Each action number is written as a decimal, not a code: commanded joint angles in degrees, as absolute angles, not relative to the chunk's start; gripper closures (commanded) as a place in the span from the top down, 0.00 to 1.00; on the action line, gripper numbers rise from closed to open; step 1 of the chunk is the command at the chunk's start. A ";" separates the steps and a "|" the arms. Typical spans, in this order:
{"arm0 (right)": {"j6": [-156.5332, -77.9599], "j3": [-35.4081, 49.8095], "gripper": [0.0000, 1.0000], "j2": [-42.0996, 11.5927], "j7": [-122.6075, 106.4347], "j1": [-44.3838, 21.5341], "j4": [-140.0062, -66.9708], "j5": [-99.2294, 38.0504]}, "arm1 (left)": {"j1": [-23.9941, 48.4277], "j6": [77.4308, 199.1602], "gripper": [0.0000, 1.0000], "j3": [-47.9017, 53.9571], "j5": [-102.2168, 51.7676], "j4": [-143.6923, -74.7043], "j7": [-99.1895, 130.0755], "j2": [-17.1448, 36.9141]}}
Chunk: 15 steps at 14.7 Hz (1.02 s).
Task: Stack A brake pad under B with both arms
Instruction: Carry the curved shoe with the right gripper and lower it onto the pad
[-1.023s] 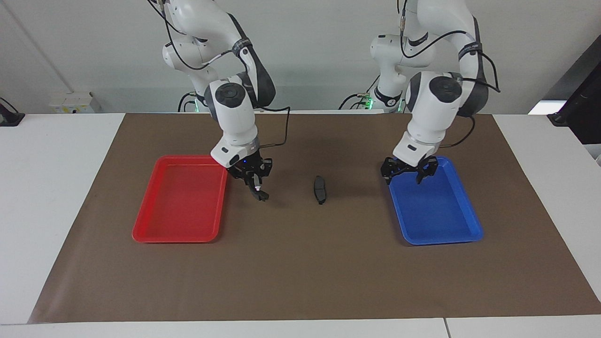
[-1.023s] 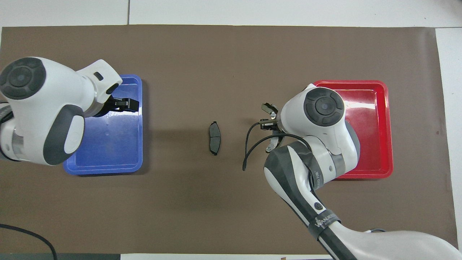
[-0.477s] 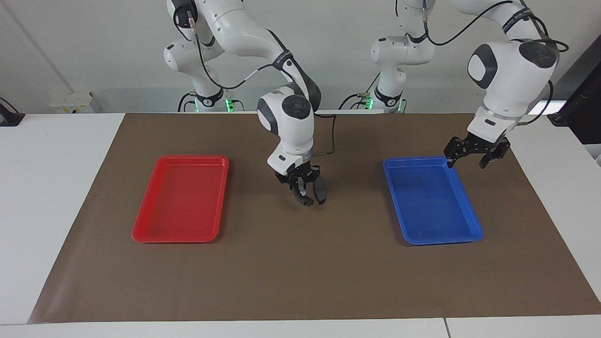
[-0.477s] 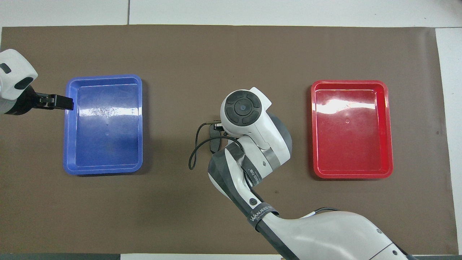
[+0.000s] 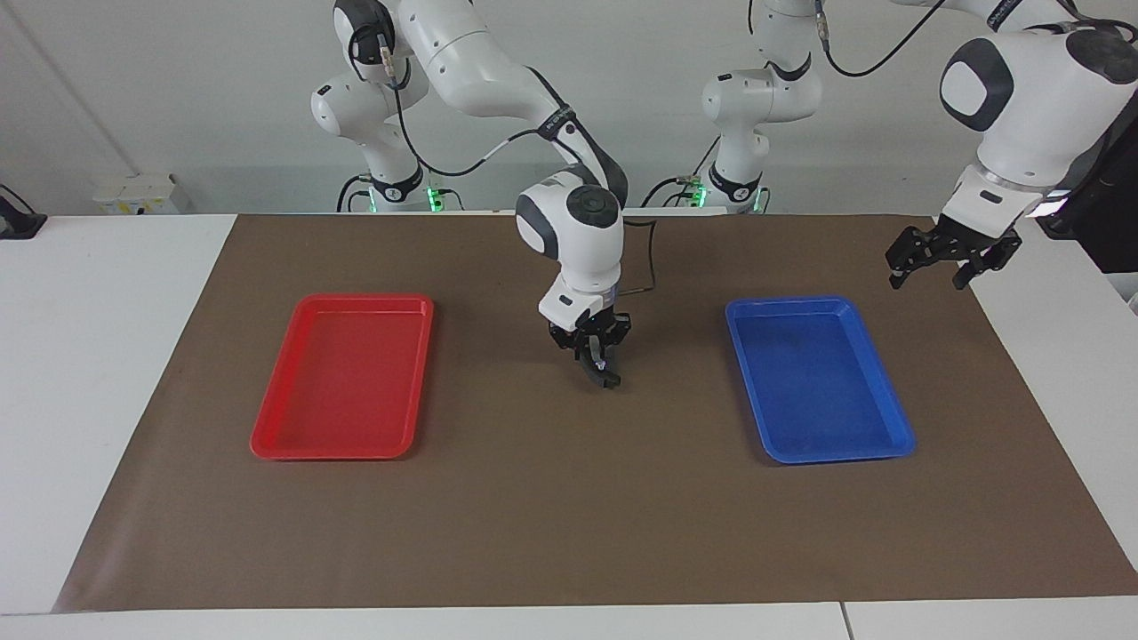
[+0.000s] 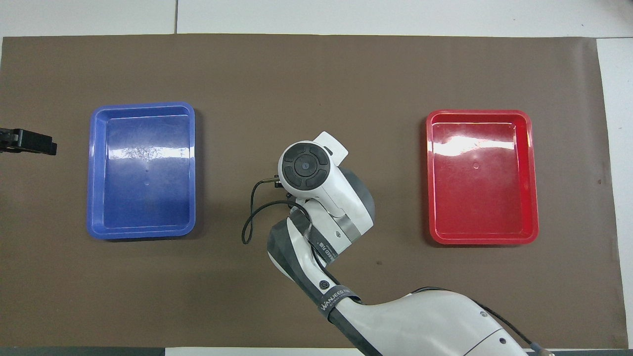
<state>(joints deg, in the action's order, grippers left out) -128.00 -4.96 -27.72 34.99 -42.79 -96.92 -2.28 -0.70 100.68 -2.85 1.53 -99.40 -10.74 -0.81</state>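
Note:
Next, I release B from my right gripper over the brown mat's middle (image 6: 294, 192), between the trays, slightly closer to the blue tray.
My right gripper (image 5: 597, 359) is low over the middle of the brown mat, shut on B (image 5: 608, 377), the dark curved piece that hangs from its fingers down to the mat. The A brake pad is hidden under the gripper and B, so I cannot tell whether B touches it. In the overhead view the right wrist (image 6: 305, 165) covers that spot. My left gripper (image 5: 929, 276) is open and empty, raised over the mat's edge at the left arm's end of the table, beside the blue tray. Its tip shows in the overhead view (image 6: 34, 143).
A blue tray (image 5: 818, 382) lies toward the left arm's end and a red tray (image 5: 342, 373) toward the right arm's end; nothing shows in either. Both also show from above: blue (image 6: 143, 173), red (image 6: 482, 178). A cable (image 6: 249, 212) loops off the right wrist.
The right gripper carried B from beside the red tray to the middle, over the A brake pad, which no longer shows. The left gripper rose from the blue tray and swung outward.

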 commanded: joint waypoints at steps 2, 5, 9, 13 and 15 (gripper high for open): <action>-128.67 -4.83 0.00 -28.83 35.77 -43.42 -95.80 -3.25 | -2.37 96.86 0.98 -2.37 1.41 -98.08 -11.69 -1.58; -129.54 -4.83 0.00 -28.83 35.77 -43.50 -96.24 -3.25 | -2.37 96.77 0.98 -2.37 1.41 -98.61 -11.69 -2.02; -130.78 -4.83 0.00 -28.92 35.77 -43.51 -97.21 -3.25 | -2.29 97.38 0.98 -2.29 1.41 -98.61 -11.52 -2.02; -130.78 -4.48 0.00 -29.71 36.65 -44.12 -97.21 -3.25 | -2.20 96.94 0.99 -2.20 1.41 -98.70 -9.50 -2.02; -130.78 -4.40 0.00 -30.06 36.65 -44.30 -97.21 -3.25 | -2.02 96.86 0.99 -2.20 1.41 -98.70 -6.69 -2.02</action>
